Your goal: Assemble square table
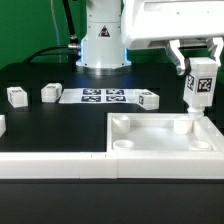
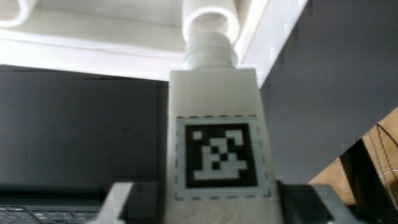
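Note:
Next, I let go of the white tagged leg with my gripper in the slab's front corner socket (image 1: 201, 145) (image 2: 210, 16) farthest from the loose legs. The leg is now upright over a corner socket.
The square table slab (image 1: 150, 150) lies at the exterior view's right front, white with a raised rim and round corner sockets. My gripper (image 1: 198, 82) is shut on a white tagged leg (image 1: 197, 95) and holds it upright over the slab's near right corner socket (image 1: 183, 126); the leg's narrow tip is still above that socket. In the wrist view the leg (image 2: 214, 130) runs from between my fingers (image 2: 139, 205) to the socket (image 2: 210, 20). Three more tagged legs lie on the table: two at the left (image 1: 16, 96) (image 1: 49, 92) and one near the middle (image 1: 147, 98).
The marker board (image 1: 103, 96) lies flat at the table's back centre. A long white low wall (image 1: 50, 162) runs along the front left. A small white piece (image 1: 2, 125) shows at the left edge. The robot base (image 1: 100, 40) stands behind.

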Robot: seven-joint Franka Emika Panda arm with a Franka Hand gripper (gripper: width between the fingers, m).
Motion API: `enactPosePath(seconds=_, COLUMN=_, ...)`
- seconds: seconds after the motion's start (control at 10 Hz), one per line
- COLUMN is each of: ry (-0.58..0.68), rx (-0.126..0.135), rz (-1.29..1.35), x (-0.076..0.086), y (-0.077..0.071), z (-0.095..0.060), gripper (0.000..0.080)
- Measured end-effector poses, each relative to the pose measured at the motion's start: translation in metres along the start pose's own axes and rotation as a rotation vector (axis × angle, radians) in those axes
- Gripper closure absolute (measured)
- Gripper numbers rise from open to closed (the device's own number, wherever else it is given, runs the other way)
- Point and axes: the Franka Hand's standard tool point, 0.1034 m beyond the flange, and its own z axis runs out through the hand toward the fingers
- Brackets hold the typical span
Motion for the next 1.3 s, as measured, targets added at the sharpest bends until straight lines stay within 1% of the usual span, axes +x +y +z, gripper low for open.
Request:
enactPosePath(seconds=0.1, ry=0.006, rx=-0.002, rz=0.002, x=-0.003, y=0.001, z=0.007, gripper=0.0509)
enactPosePath(seconds=0.3, ry=0.006, rx=-0.005, rz=0.005, x=-0.007, y=0.004, z=0.012, gripper=0.0509)
enactPosePath(seconds=0.5, ry=-0.006, rx=-0.002, rz=0.01, x=-0.014, y=0.0, z=0.017, gripper=0.0509)
enactPosePath(seconds=0.8, ry=-0.01, rx=-0.002, rz=0.013, x=-0.015, y=0.0, z=0.022, gripper=0.0509)
enactPosePath(seconds=1.1, ry=-0.008, rx=0.001, rz=0.024, x=-0.013, y=-0.005, z=0.032, gripper=0.0509)
enactPosePath(seconds=1.3, ry=-0.017, rx=-0.001, rz=0.026, x=-0.019, y=-0.004, z=0.037, gripper=0.0509)
